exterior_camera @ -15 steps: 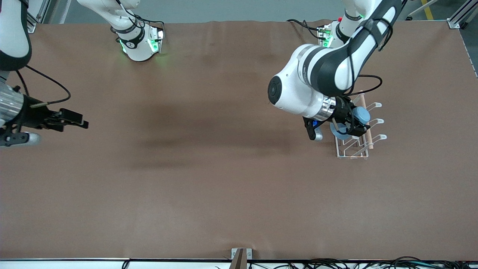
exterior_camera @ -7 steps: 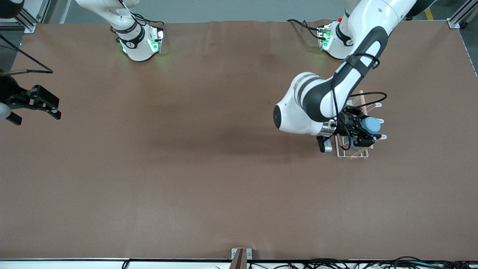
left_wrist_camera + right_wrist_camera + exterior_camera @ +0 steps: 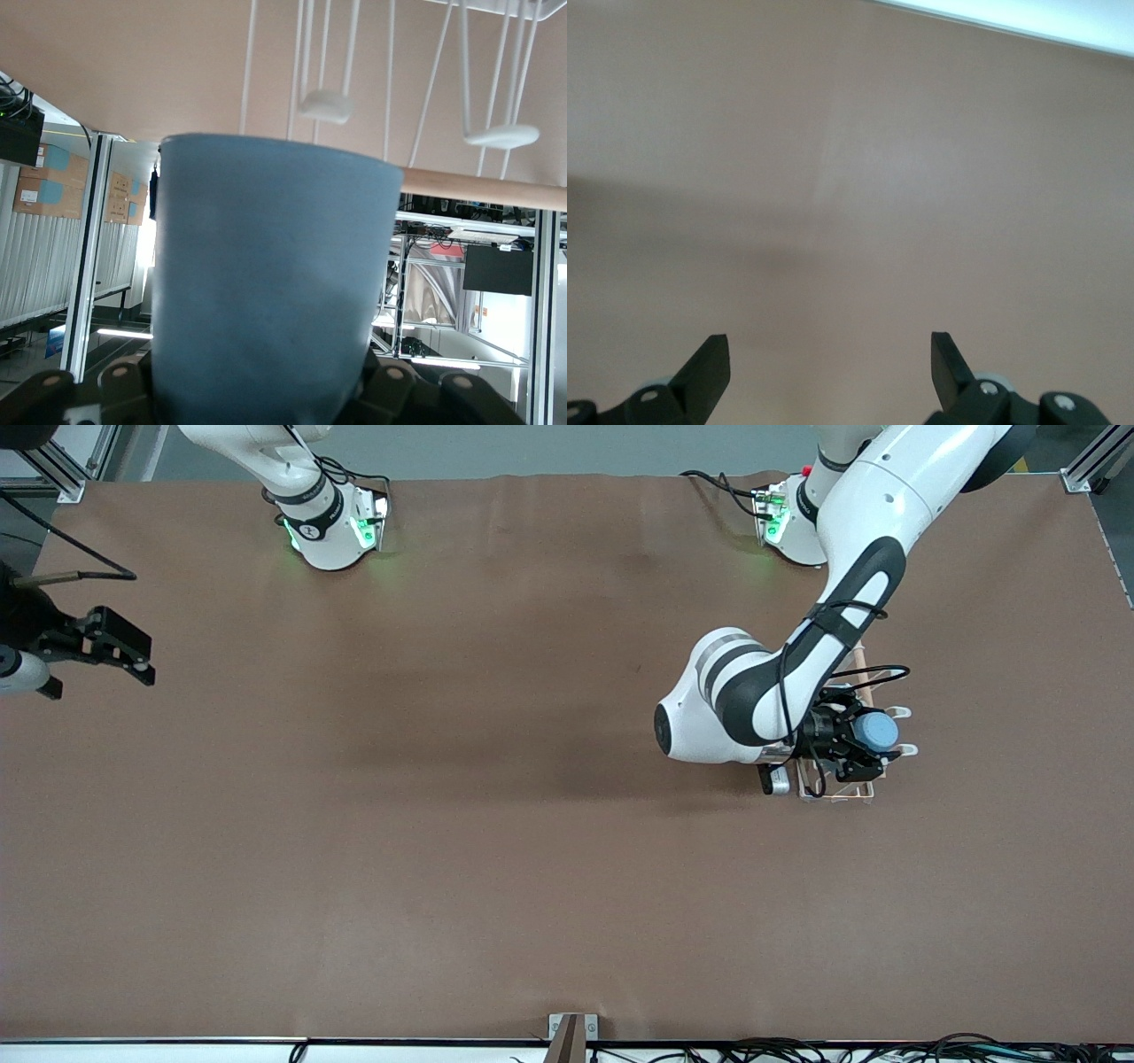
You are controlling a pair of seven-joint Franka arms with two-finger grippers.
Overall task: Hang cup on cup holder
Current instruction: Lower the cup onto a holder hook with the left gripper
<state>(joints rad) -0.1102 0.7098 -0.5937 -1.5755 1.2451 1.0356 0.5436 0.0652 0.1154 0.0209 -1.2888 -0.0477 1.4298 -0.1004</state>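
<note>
The light blue cup, now held over the white wire holder, will be released by my left gripper on the cup holder's elbow-side peg point(image 3: 844, 763) nearest the front camera.
My left gripper point(image 3: 858, 746) is shut on the light blue cup point(image 3: 880, 732) and holds it over the white wire cup holder point(image 3: 864, 790), at the holder's end nearest the front camera. In the left wrist view the cup point(image 3: 270, 283) fills the middle and my fingers show along the bottom edge; the holder's white prongs point(image 3: 503, 135) and its wooden rod point(image 3: 483, 187) lie just past the cup's rim. My right gripper point(image 3: 133, 657) is open and empty, up over the right arm's end of the table; its fingers point(image 3: 709, 372) spread wide over bare brown table.
The brown table point(image 3: 443, 824) holds only the holder, which stands toward the left arm's end. The left arm's elbow point(image 3: 700, 717) hangs low beside the holder. A small bracket point(image 3: 571, 1032) sits at the table's edge nearest the front camera.
My left gripper has carried the cup along the holder toward the front camera and lowered it over the prongs. My right gripper has drawn back toward the right arm's end of the table.
</note>
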